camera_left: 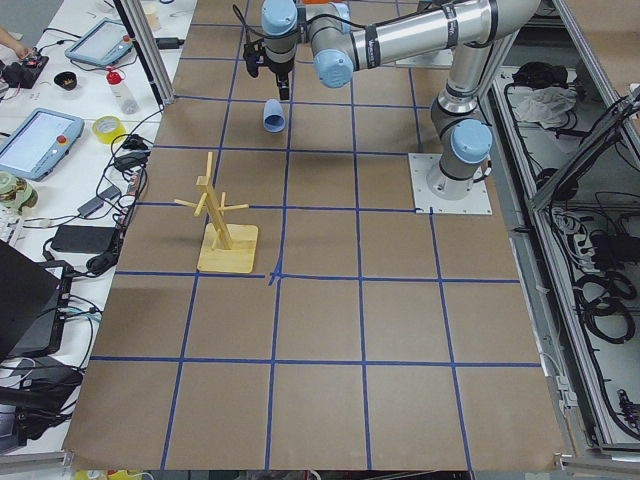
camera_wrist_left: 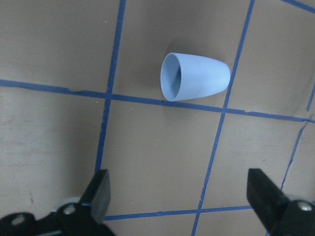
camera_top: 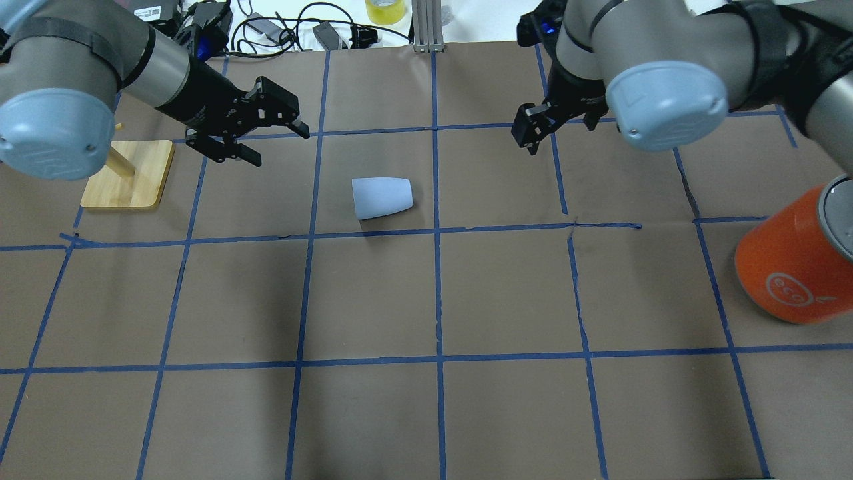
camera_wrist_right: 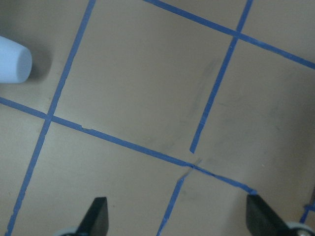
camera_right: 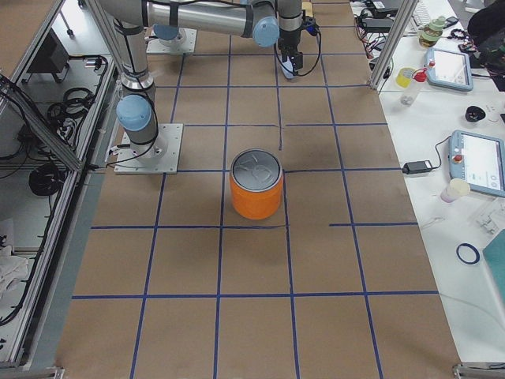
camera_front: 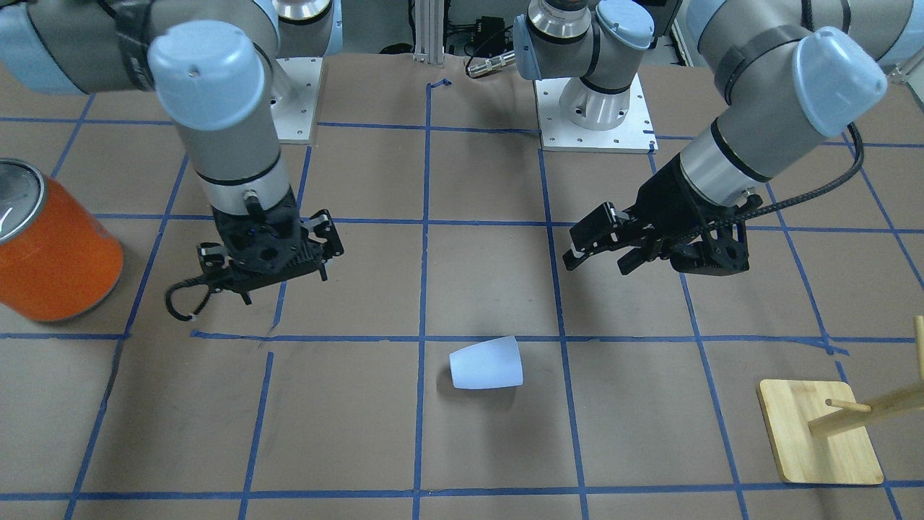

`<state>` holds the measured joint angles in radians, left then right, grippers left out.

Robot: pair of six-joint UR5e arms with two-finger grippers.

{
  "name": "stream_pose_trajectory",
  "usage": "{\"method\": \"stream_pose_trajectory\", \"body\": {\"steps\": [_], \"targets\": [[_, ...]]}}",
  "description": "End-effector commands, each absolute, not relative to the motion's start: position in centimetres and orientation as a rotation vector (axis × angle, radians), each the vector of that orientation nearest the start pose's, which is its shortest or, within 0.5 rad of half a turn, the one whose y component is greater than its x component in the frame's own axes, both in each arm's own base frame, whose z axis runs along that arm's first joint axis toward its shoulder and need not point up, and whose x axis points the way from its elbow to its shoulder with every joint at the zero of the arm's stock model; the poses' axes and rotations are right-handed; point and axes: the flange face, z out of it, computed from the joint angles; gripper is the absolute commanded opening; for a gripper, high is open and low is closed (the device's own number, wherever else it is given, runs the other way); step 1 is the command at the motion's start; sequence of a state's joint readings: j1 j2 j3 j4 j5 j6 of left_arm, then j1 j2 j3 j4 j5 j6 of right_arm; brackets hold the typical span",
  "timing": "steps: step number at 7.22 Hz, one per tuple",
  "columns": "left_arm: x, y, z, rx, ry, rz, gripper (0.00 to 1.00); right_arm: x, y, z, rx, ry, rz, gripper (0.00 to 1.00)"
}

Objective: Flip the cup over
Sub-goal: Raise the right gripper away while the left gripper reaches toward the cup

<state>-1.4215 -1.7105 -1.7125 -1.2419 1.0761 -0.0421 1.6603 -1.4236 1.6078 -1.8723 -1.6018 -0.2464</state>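
The left gripper I have should next go to the open end of the pale bluish-white cup and close on the top of the cup's rim [camera_front: 519,355] [camera_wrist_left: 181,73].
The pale bluish-white cup [camera_front: 485,362] lies on its side on the brown paper, between the two arms. It also shows in the overhead view [camera_top: 381,197] and the exterior left view [camera_left: 273,117]. Its wide mouth points toward my left arm's side. My left gripper [camera_top: 278,145] is open and empty, hovering above the table beyond the cup's mouth side; its wrist view shows the cup [camera_wrist_left: 194,77] ahead of the open fingers [camera_wrist_left: 101,184]. My right gripper [camera_front: 271,271] is open and empty, hovering off the cup's closed-end side; the cup [camera_wrist_right: 12,65] sits at its wrist view's left edge.
A large orange canister [camera_top: 793,267] with a silver top stands on my right side of the table. A wooden peg stand [camera_top: 126,177] on a square base stands near my left arm. Blue tape lines grid the paper.
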Motion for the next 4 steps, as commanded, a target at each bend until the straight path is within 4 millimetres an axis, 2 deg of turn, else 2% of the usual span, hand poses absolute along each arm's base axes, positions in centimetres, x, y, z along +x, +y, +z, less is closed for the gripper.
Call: {"method": "stream_pose_trajectory", "body": {"steps": [1, 2, 3, 4], "targets": [[-10.6, -58.0, 35.5, -0.335, 3.741, -0.141, 1.00, 16.0, -51.7, 46.0, -0.233, 3.167, -0.168, 1.00], [-10.7, -58.7, 34.0, -0.331, 3.773, -0.155, 1.00, 16.4, -51.9, 47.2, -0.110, 3.149, -0.225, 1.00], [-10.7, -58.9, 31.7, -0.332, 3.778, -0.153, 1.00, 16.1, -51.9, 47.8, -0.075, 3.170, -0.260, 1.00], [-10.7, -58.5, 29.3, -0.332, 3.783, -0.171, 1.00, 15.4, -52.0, 47.2, -0.062, 3.213, -0.234, 1.00]]}}
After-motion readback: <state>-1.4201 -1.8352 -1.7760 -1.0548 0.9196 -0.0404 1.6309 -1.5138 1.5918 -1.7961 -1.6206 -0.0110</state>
